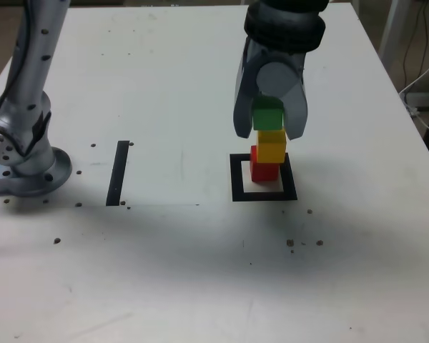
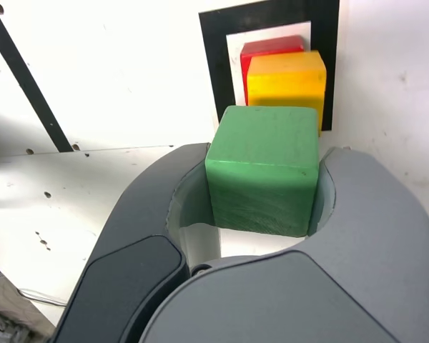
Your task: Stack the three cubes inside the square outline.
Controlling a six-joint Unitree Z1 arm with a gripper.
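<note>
My gripper needs to let go of the green cube on top of the yellow cube [image 1: 272, 127] [image 2: 287, 77].
A red cube [image 1: 263, 170] stands inside the black square outline [image 1: 237, 179], with a yellow cube [image 1: 272, 145] on top of it, set slightly towards the exterior view's right. The green cube [image 1: 267, 116] is at the top, on or just above the yellow one, and my gripper [image 1: 269, 134] is shut on it from above. In the wrist view the green cube [image 2: 264, 171] fills the space between both jaws of the gripper [image 2: 264, 153]. Beyond it are the yellow cube [image 2: 286, 82], the red cube [image 2: 268, 47] and the outline [image 2: 214, 57].
A straight black strip [image 1: 119, 171] lies on the white table at the exterior view's left of the outline. The arm's grey base [image 1: 28, 168] stands at the far left. Small dark specks dot the tabletop. Cables [image 1: 422, 78] hang past the table's right edge.
</note>
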